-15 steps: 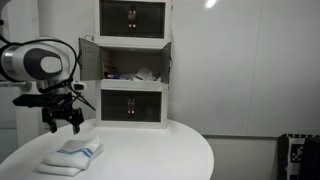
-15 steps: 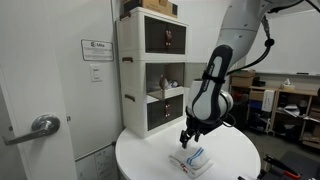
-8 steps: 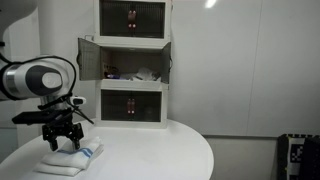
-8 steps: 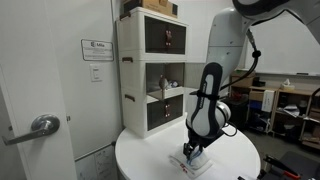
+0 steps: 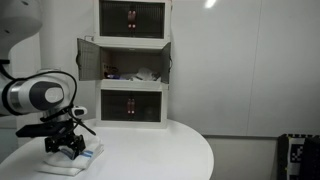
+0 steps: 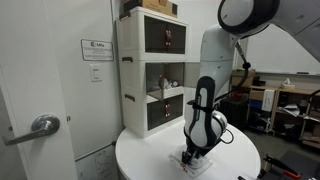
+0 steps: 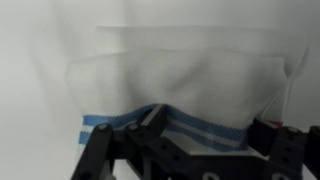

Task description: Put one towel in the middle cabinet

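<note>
My gripper is over the light-blue stripes, well in from the striped towel's near corner, on my base's side. I need to move toward that corner and pinch the towel's side edge [image 7: 277,80] there.
The striped towel [image 7: 185,80], white with light-blue stripes along its near edge, lies on top of a small stack on the round white table [image 5: 160,150]. It also shows in both exterior views [image 5: 88,153] [image 6: 198,164]. My gripper [image 7: 210,121] is open and lowered onto the towel, with both fingers along the striped edge. It points straight down in both exterior views [image 5: 64,147] [image 6: 192,153]. The middle cabinet [image 5: 130,62] [image 6: 166,78] stands at the back of the table with both grey doors open and small items inside.
A plain white folded towel [image 7: 115,38] lies under the striped one. The white three-unit tower [image 5: 133,100] has dark-window units above and below the middle one. The open left door [image 5: 90,58] sticks out toward my arm. The wall and a door handle [image 6: 40,126] are near.
My gripper has come down from above the table onto the towel stack, and its fingers now straddle the striped towel. The towels and cabinet have not moved.
</note>
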Controlling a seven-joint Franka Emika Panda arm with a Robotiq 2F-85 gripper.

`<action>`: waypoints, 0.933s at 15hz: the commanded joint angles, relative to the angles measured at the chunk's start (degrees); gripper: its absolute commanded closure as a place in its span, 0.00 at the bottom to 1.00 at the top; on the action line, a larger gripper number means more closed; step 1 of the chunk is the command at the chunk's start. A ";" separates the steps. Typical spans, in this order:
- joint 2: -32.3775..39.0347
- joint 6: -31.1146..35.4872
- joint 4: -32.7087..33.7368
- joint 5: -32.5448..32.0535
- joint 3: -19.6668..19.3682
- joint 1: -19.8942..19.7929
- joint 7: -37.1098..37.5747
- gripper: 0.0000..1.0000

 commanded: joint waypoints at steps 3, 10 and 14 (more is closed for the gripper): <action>-0.96 3.42 -2.20 0.92 1.26 -2.13 -2.99 0.81; -6.76 1.41 -6.44 0.94 6.38 -7.36 -3.45 0.67; -9.41 -0.30 -7.84 1.08 7.23 -7.81 -3.30 0.38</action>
